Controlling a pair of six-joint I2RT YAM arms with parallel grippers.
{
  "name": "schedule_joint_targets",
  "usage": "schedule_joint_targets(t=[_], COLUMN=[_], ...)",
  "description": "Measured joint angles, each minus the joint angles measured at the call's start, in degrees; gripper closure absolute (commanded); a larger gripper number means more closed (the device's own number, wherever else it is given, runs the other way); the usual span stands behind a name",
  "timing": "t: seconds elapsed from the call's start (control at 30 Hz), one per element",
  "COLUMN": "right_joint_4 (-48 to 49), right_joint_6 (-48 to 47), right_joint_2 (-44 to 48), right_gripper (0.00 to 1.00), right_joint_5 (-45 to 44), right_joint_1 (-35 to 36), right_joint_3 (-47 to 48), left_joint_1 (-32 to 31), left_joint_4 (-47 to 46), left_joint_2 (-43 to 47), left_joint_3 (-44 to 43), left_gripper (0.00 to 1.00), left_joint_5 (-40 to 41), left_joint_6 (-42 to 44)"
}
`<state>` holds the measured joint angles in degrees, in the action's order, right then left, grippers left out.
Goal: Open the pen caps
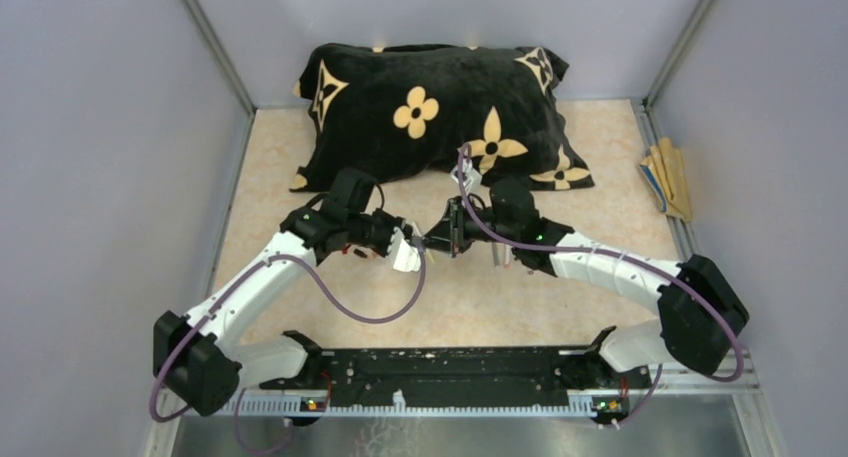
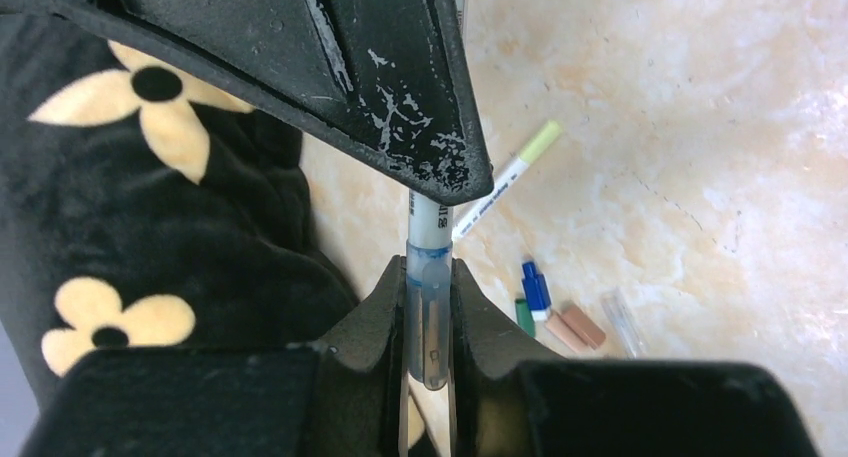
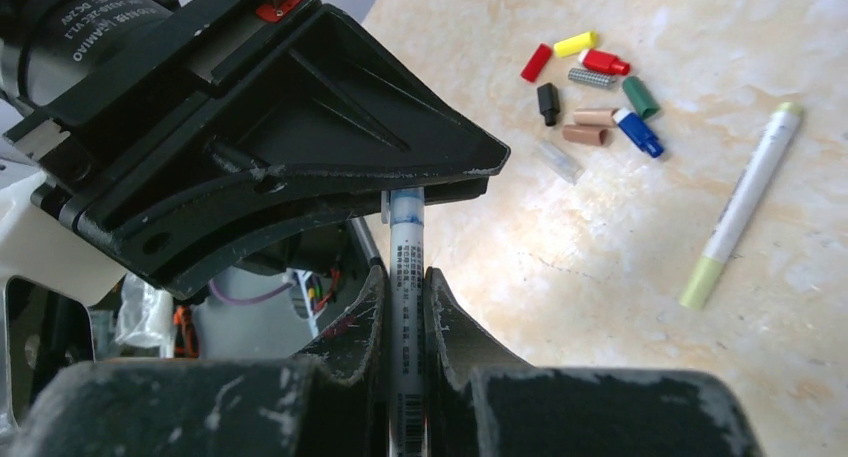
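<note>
I should use my right gripper to set the white printed pen on the table (image 1: 487, 245) beside the thin grey pen.
My two grippers meet over the middle of the table, holding one pen between them. My left gripper (image 1: 424, 245) (image 2: 428, 277) is shut on its translucent blue-grey cap (image 2: 430, 322). My right gripper (image 1: 448, 239) (image 3: 407, 282) is shut on the white printed barrel (image 3: 406, 317). The cap sits on the barrel's end (image 2: 428, 217). Several loose caps lie together on the table: red (image 3: 536, 62), yellow (image 3: 575, 44), black (image 3: 547, 102), green (image 3: 640, 96), blue (image 3: 638, 132) (image 2: 536, 287), tan (image 3: 585, 134), clear (image 3: 558, 161). A second pen with a pale green cap (image 3: 745, 202) (image 2: 505, 177) lies beside them.
A black pillow with tan flower prints (image 1: 430, 117) fills the back of the table, just behind the grippers. A folded tan cloth (image 1: 668, 177) lies at the right wall. Grey walls close in the table on three sides.
</note>
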<state>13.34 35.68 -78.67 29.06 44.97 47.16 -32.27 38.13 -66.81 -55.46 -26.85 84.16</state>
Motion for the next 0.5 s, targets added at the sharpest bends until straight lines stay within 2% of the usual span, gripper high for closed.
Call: schedule_joint_targets(t=[0.5], right_joint_4=[-0.6], right_joint_6=[-3.3], right_joint_2=[3.8], right_gripper=[1.0], right_joint_5=[-6.9], right_joint_1=[0.6], right_joint_3=[-1.8], left_joint_1=[3.3], left_joint_4=[-3.9], left_joint_2=[-2.4], left_joint_3=[0.0], left_gripper=[1.0], left_joint_5=[-6.9], left_joint_6=[6.1])
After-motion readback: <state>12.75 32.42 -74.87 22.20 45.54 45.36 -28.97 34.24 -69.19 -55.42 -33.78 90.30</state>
